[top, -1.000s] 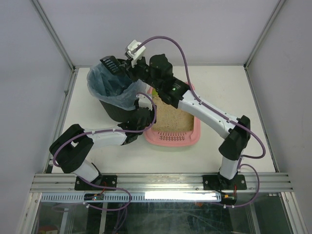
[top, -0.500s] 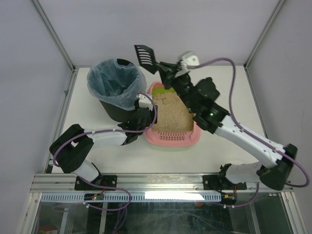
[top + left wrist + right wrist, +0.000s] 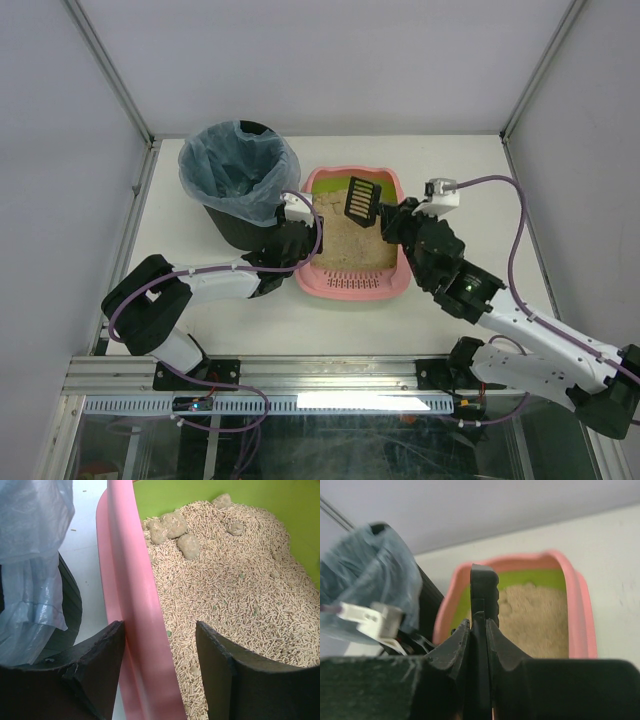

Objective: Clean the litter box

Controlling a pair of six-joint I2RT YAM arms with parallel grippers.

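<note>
Next, my right gripper lets go of the black slotted scoop on the tan pellets (image 3: 347, 245) near the litter box's pink slotted ledge.
The pink litter box (image 3: 398, 282) with its lime-green inner rim sits mid-table, filled with tan pellets. Several grey clumps (image 3: 175, 527) lie at its far end. My left gripper (image 3: 300, 236) straddles the box's left wall (image 3: 135, 595): one finger (image 3: 100, 660) is outside and the other is over the litter. The jaws stand open, with a gap on the inner side. My right gripper (image 3: 392, 222) is shut on the handle of a black slotted scoop (image 3: 361, 199). It holds the scoop above the far part of the box, and the blade (image 3: 485, 587) looks empty.
A black round bin lined with a blue bag (image 3: 215, 160) stands just left of the litter box, touching my left wrist area. The bag (image 3: 30, 555) hangs beside my left finger. White enclosure walls surround the table. Bare tabletop (image 3: 470, 180) lies to the right.
My right arm swung the scoop from over the bin, up past the back wall, then down over the litter box. The left jaws widened slightly on the rim.
</note>
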